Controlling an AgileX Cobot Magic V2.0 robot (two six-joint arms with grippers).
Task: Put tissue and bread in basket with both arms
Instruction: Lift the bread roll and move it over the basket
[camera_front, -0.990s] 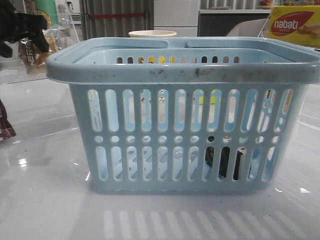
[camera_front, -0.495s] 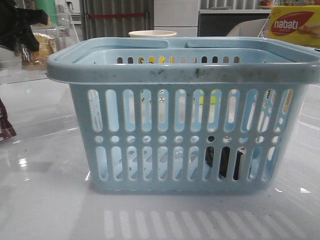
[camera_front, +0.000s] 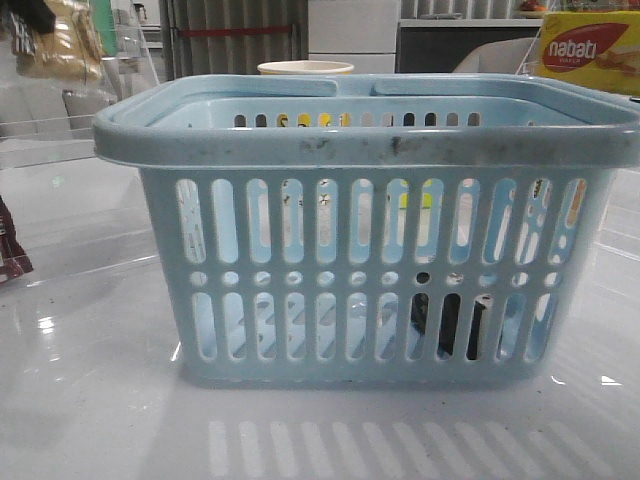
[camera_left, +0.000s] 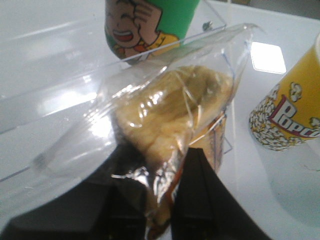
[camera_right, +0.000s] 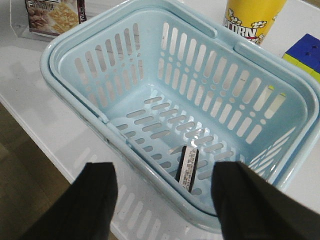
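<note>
Next, my left gripper releases the bread inside the light blue basket (camera_front: 362, 228) by the basket's back side, behind the dark tissue.
The light blue basket (camera_front: 370, 140) stands in the middle of the table. The dark tissue (camera_right: 188, 167) stands on edge on the basket (camera_right: 75, 100) floor near its front wall; it shows through the slots in the front view (camera_front: 450, 325). My right gripper (camera_right: 165, 200) is open and empty above the basket's front rim. My left gripper (camera_left: 162, 200) is shut on the bread (camera_left: 175, 110), a golden loaf in a clear wrapper. In the front view the bread (camera_front: 60, 40) hangs high at the far left, outside the basket.
A yellow popcorn cup (camera_right: 252, 17) stands behind the basket. A yellow nabati box (camera_front: 590, 50) is at the back right. A green cartoon cup (camera_left: 145, 25) and a clear stand (camera_left: 50, 100) are near the bread. A cube (camera_right: 302, 52) and a cracker box (camera_right: 52, 15) flank the basket.
My left gripper has lifted the bread upward, toward the top left corner of the front view. The basket and tissue have not moved.
</note>
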